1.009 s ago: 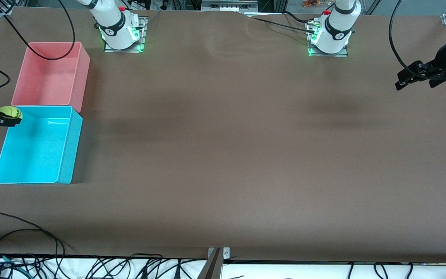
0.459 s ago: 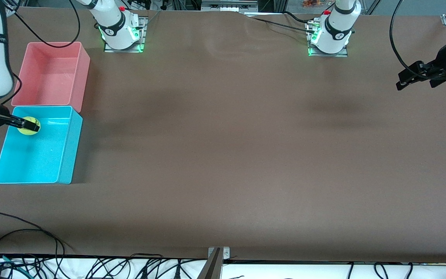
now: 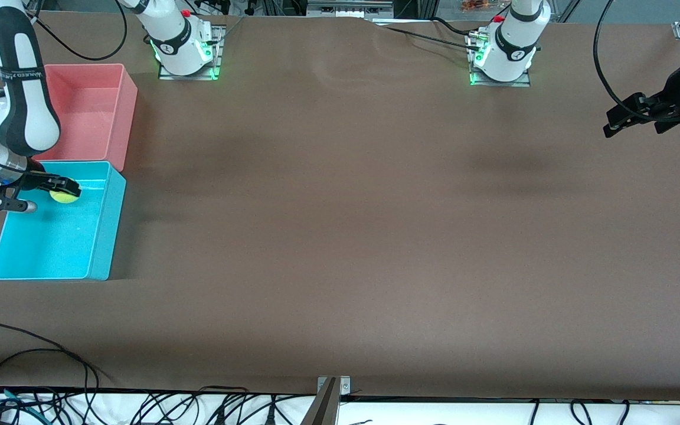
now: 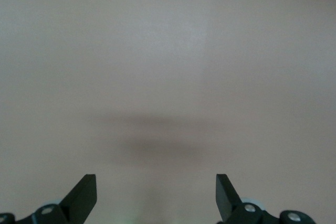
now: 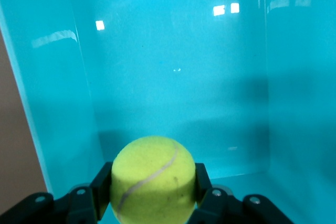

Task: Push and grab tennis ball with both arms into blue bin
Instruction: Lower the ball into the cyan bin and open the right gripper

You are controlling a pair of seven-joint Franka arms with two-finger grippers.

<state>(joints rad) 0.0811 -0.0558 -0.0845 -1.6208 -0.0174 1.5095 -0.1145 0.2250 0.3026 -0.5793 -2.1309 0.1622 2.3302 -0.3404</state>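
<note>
The robot's right gripper should release the tennis ball, which hangs over the blue bin now, by the blue bin's open-table side (image 3: 93,208) (image 5: 128,148), toward the pink bin.
The yellow-green tennis ball (image 3: 66,198) hangs over the blue bin (image 3: 107,236), above the part of its floor closest to the pink bin. My right gripper (image 3: 69,190) is shut on it, one black finger on each side. In the right wrist view the tennis ball (image 5: 152,179) sits between the fingers of the right gripper (image 5: 152,176), with the blue bin's floor and walls (image 5: 173,77) below. My left gripper (image 3: 612,124) waits open over bare table at the left arm's end. The left wrist view shows the left gripper (image 4: 156,188) with nothing between its fingers.
A pink bin (image 3: 123,112) of the same size stands against the blue bin, farther from the front camera. The two arm bases (image 3: 186,50) (image 3: 502,56) stand at the table's back edge. Black cables (image 3: 33,354) lie along the front edge.
My right gripper has carried the ball from the blue bin's outer rim to over its inside, and the right arm has swung into view over the pink bin. The left arm has not moved.
</note>
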